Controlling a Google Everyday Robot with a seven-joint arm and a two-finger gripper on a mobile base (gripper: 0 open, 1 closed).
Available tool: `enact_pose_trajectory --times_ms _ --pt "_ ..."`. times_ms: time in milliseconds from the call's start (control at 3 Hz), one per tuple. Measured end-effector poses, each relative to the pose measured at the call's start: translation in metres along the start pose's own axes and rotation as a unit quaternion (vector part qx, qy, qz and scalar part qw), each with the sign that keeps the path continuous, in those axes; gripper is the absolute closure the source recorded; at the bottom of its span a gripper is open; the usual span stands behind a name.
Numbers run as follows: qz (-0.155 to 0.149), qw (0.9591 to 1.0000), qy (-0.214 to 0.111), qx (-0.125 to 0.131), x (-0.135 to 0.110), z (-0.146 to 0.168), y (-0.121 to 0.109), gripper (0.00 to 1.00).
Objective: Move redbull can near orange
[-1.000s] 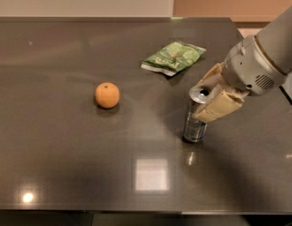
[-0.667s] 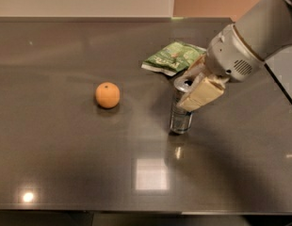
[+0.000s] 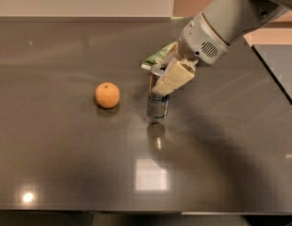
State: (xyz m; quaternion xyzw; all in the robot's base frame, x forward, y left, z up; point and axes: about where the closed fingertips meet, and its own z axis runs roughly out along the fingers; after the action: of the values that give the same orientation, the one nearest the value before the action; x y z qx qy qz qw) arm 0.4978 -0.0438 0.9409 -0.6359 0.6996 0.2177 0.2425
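The robot's gripper needs to release the redbull can, now held just above the table, upright on the dark table [image 3: 132,114] beside the orange, almost touching it.
The redbull can [image 3: 157,105] is a slim silver can with bluish markings, held upright just above the dark table [image 3: 66,164], its reflection showing below it. My gripper [image 3: 167,75] is shut on the can's upper part, its pale fingers [image 3: 173,77] around the top. The orange [image 3: 107,95] sits on the table to the left of the can, about a can's height away.
A flat green snack bag [image 3: 159,56] lies behind the can, partly hidden by my gripper. My arm [image 3: 226,20] reaches in from the upper right. The table's right edge [image 3: 273,74] runs diagonally at the far right.
My gripper has carried the can leftward across the table toward the orange. The orange and the green bag have not moved.
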Motion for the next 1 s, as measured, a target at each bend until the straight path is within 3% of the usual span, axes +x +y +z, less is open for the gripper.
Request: enact_pose_trajectory --times_ms 1000 --pt "-0.021 0.9995 -0.022 -0.009 -0.034 0.031 -0.015 1.00"
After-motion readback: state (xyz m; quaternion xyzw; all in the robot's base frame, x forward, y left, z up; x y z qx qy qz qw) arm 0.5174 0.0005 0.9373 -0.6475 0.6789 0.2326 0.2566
